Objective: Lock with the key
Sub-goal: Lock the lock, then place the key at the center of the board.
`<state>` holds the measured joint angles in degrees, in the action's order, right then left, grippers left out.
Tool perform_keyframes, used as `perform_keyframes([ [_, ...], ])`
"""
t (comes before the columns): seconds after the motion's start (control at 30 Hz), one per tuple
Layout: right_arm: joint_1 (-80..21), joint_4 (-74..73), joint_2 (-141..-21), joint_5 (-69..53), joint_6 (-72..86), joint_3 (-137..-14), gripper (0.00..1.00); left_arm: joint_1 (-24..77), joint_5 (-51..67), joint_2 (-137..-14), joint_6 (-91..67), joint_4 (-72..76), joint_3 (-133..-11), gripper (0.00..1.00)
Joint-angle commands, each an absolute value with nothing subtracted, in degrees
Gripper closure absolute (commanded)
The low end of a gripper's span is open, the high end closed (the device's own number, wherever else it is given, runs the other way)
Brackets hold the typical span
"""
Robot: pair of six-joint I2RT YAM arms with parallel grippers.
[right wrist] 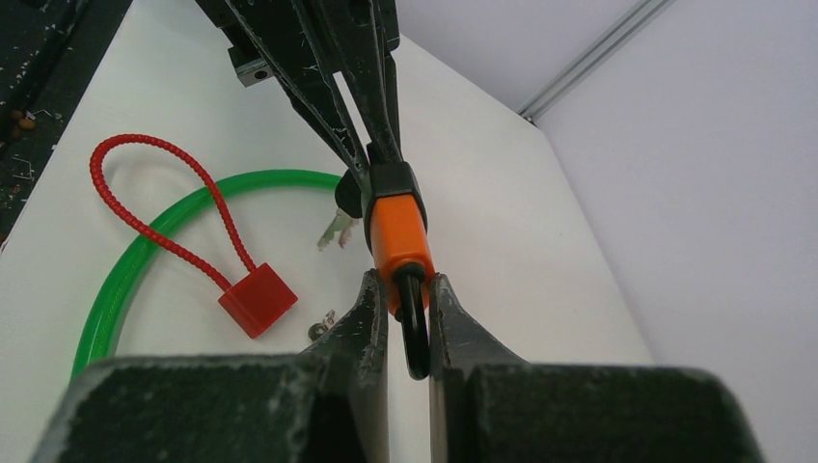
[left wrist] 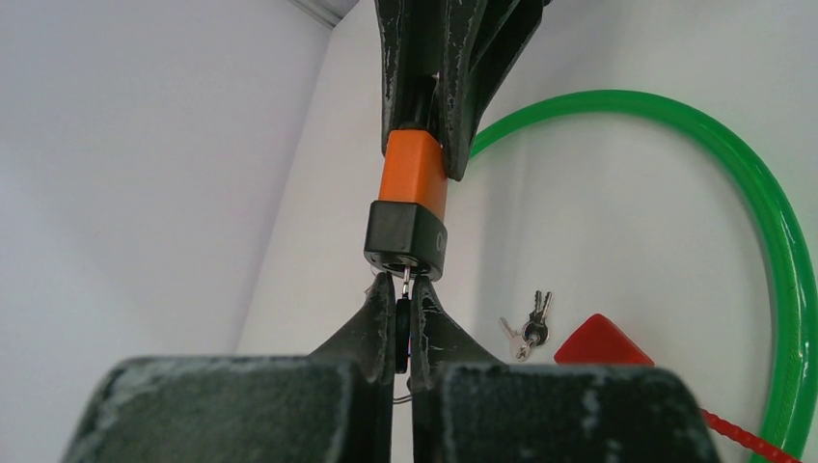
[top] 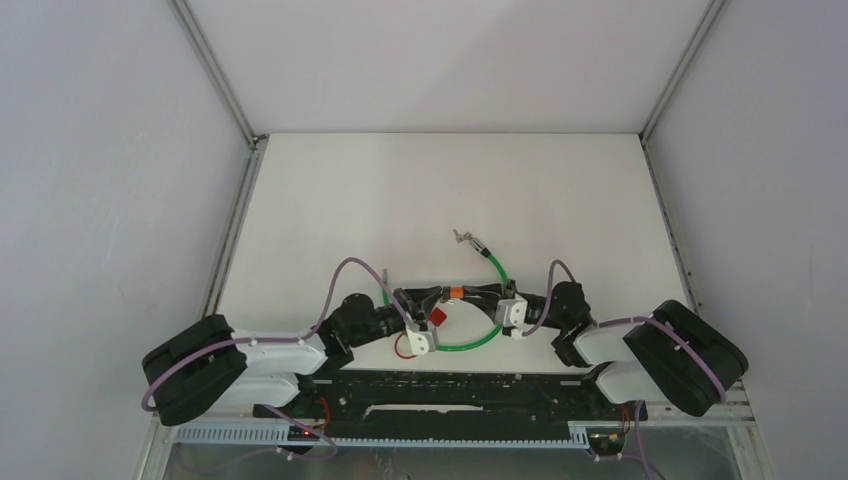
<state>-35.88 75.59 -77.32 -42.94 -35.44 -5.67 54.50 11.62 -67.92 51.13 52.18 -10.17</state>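
Observation:
Next, my right gripper sets the padlock down on the table [top: 450, 264] just short of the spare key bunch at the far end of the green cable.
An orange and black padlock [top: 456, 292] hangs in the air between my two grippers, above the table. In the left wrist view the padlock [left wrist: 413, 198] has its black keyhole end toward me. My left gripper [left wrist: 405, 289] is shut on a black-headed key [left wrist: 402, 333] whose blade sits in the keyhole. My right gripper [right wrist: 407, 289] is shut on the padlock's orange body [right wrist: 397, 236] and black shackle [right wrist: 413, 333]. In the top view the left gripper [top: 432, 296] and right gripper [top: 478, 293] face each other.
A green cable loop [top: 478, 340] lies on the table under the grippers, with a spare key bunch [top: 460, 237] at its far end. A red block with a red cord [right wrist: 256, 299] lies inside the loop. Spare keys [left wrist: 529, 326] lie near it.

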Motion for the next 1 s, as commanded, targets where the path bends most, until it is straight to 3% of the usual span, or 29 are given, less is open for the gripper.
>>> perform_keyframes([
  [0.0, -32.8, 81.8, -74.4, -35.2, -37.0, -3.3, 1.0, 51.7, -6.2, -67.2, 53.1, 50.7, -8.2, 1.0],
  [0.5, -32.8, 81.4, -72.4, -32.0, -42.3, -1.4, 1.0, 48.5, 3.3, -60.8, 56.4, 37.4, -9.4, 1.0],
  [0.7, -32.1, 75.4, -73.6, -33.3, -34.2, -4.9, 1.0, 48.2, 4.5, -64.5, 52.4, 38.2, -11.4, 1.0],
  [0.77, -32.1, 66.1, -74.2, -36.4, -32.3, -9.3, 1.0, 48.3, 4.7, -65.9, 50.4, 38.3, -12.9, 0.95],
  [0.9, -32.2, 54.5, -78.1, -40.8, -27.1, -17.1, 1.0, 48.3, 3.4, -67.0, 45.8, 41.7, -13.2, 0.7],
  [0.97, -32.2, 53.0, -81.1, -40.0, -22.5, -19.9, 1.0, 48.3, 2.3, -67.1, 44.7, 44.5, -12.5, 0.63],
])
